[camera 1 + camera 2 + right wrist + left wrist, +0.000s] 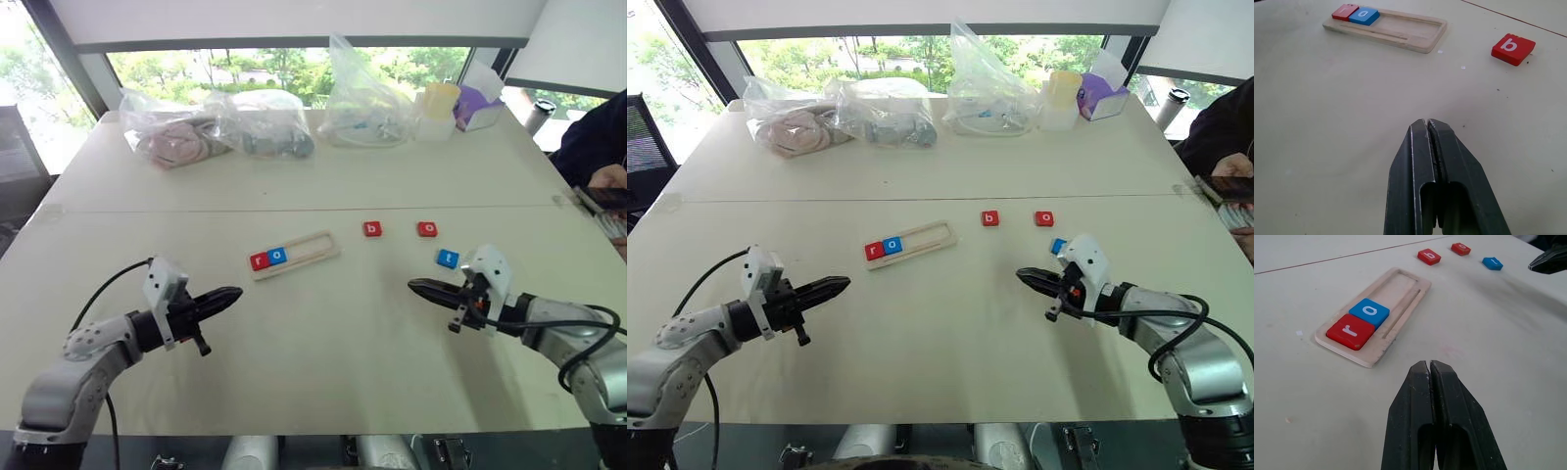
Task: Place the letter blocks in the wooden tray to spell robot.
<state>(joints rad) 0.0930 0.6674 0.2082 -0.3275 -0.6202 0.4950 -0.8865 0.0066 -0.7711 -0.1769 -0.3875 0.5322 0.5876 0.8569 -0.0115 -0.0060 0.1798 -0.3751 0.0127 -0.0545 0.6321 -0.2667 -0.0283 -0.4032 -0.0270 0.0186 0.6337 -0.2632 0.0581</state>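
Observation:
The wooden tray lies crooked, so my left gripper will next go to the wooden tray's end (253,265) (1341,346) beside the red r block and close there.
The wooden tray (293,255) lies slightly askew at mid-table. A red r block (260,260) and a blue o block (277,256) fill its left end. Loose on the table to its right lie a red b block (372,229), a red o block (427,229) and a blue t block (447,258). My left gripper (233,293) hovers shut and holding nothing, near and left of the tray. My right gripper (415,286) is shut and bare too, just in front of the blue t block. In the right wrist view the red b block (1513,48) lies ahead of the fingers.
Several clear plastic bags (220,125) of items, a yellow-lidded cup (440,110) and a tissue box (477,104) line the table's far edge by the window. A person's arm (598,147) with a phone is at the right edge.

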